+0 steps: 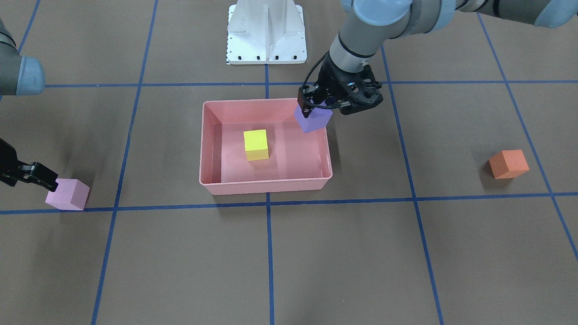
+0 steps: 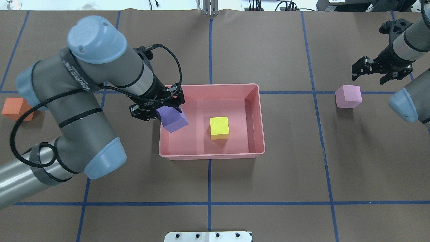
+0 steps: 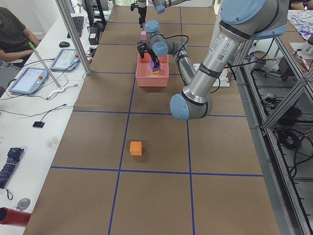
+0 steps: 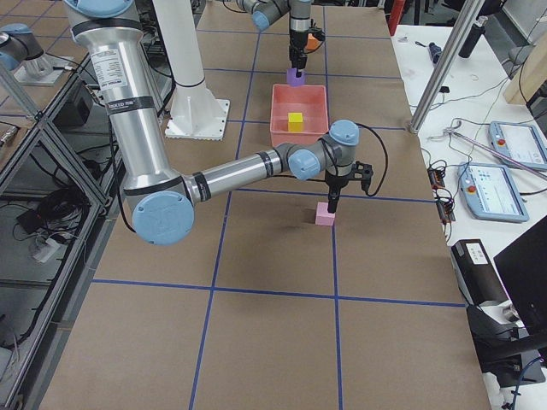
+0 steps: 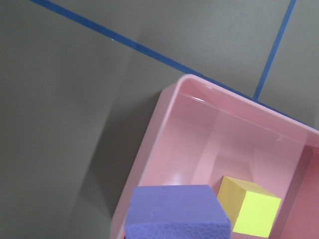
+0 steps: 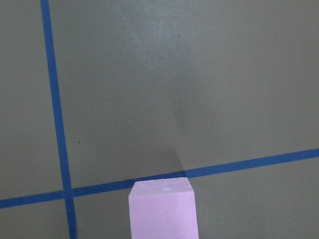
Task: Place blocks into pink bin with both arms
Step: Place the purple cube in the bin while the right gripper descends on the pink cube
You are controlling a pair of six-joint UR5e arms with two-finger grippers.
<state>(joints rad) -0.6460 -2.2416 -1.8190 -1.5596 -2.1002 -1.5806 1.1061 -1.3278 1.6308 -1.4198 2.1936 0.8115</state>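
Next, I lower my right gripper to the upper part of the light pink cube (image 1: 72, 187) (image 6: 162, 187) and close it there.
My left gripper (image 2: 169, 112) is shut on the purple cube (image 2: 173, 119) and holds it tilted above the pink bin's (image 2: 211, 155) left end, just inside the rim; the cube also shows in the front view (image 1: 313, 118) and the left wrist view (image 5: 177, 214). The yellow-green cube (image 2: 219, 127) lies in the middle of the bin. My right gripper (image 2: 371, 75) looks open and hovers just over the light pink cube (image 2: 348, 96), which rests on the table right of the bin. The orange cube (image 2: 13, 108) rests on the table far left, partly behind my left arm.
The white pedestal base (image 1: 266, 31) stands behind the bin on the robot's side. Blue tape lines cross the brown table cover. My left arm's elbow (image 2: 97, 158) hangs over the table left of the bin. Operator desks line the table edge opposite the pedestal base.
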